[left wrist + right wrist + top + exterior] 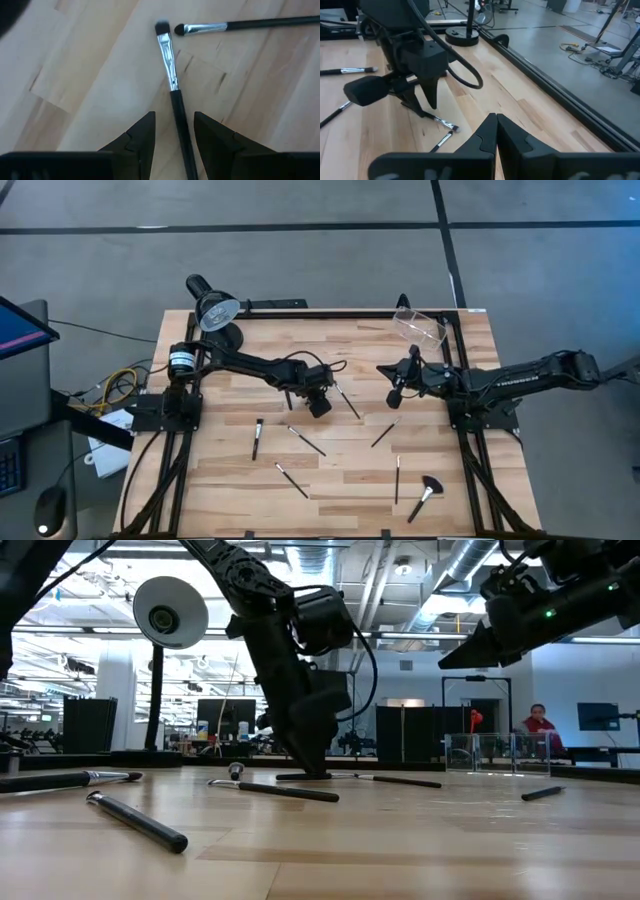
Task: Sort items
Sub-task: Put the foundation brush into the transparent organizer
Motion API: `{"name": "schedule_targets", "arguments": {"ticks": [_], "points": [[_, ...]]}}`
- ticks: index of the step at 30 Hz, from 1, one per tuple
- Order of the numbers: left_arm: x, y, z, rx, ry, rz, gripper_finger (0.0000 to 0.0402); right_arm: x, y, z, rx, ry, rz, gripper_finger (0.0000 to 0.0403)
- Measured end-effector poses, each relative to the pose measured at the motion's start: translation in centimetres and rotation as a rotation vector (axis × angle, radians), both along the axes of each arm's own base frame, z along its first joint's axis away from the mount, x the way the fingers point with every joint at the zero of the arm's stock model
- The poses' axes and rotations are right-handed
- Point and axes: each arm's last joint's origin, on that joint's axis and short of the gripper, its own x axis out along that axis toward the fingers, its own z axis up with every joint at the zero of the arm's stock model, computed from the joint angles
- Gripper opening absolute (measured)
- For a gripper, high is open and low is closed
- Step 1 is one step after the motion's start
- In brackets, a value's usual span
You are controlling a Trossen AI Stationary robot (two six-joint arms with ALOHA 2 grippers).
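The robot's left gripper will offer the silver-ferruled brush by its black handle, so the right gripper will next close on the ferrule end [331,387] [441,121] of that brush.
Several slim makeup brushes lie flat on the wooden table. My left gripper [174,132] [320,402] is low over the table's middle and open. Its fingers stand on either side of the black handle of a silver-ferruled brush [170,70] [347,400], with a gap on each side. A second dark brush [240,24] lies with its tip close to the first brush's bristles. My right gripper [495,125] [395,395] is shut and empty, raised above the table right of centre. Other brushes [257,438] [306,440] [291,479] lie nearer, and the fan-headed brush [425,497] lies at the near right.
A black desk lamp [213,308] stands at the far left corner, and a clear plastic container [425,325] at the far right corner. More brushes [385,432] [397,478] lie between the arms. A dark frame [460,380] borders the table. A person [538,722] sits in the room behind.
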Motion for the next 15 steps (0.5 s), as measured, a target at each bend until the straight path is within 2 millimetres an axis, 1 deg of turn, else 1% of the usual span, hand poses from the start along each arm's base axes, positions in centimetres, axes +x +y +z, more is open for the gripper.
{"name": "schedule_targets", "arguments": {"ticks": [9, 12, 15], "points": [[-0.1, 0.0, -0.6, 0.009, 0.009, 0.011, 0.0129, -0.1, 0.1, -0.3, 0.022, 0.022, -0.002, 0.0], [-0.5, 0.1, -0.9, 0.01, 0.012, 0.013, 0.0112, -0.1, 0.1, -0.4, 0.034, 0.025, -0.005, 0.0], [-0.8, 0.1, -1.2, 0.006, 0.024, 0.013, 0.008, -0.2, 0.1, -0.4, 0.038, 0.031, -0.007, 0.0]]}}
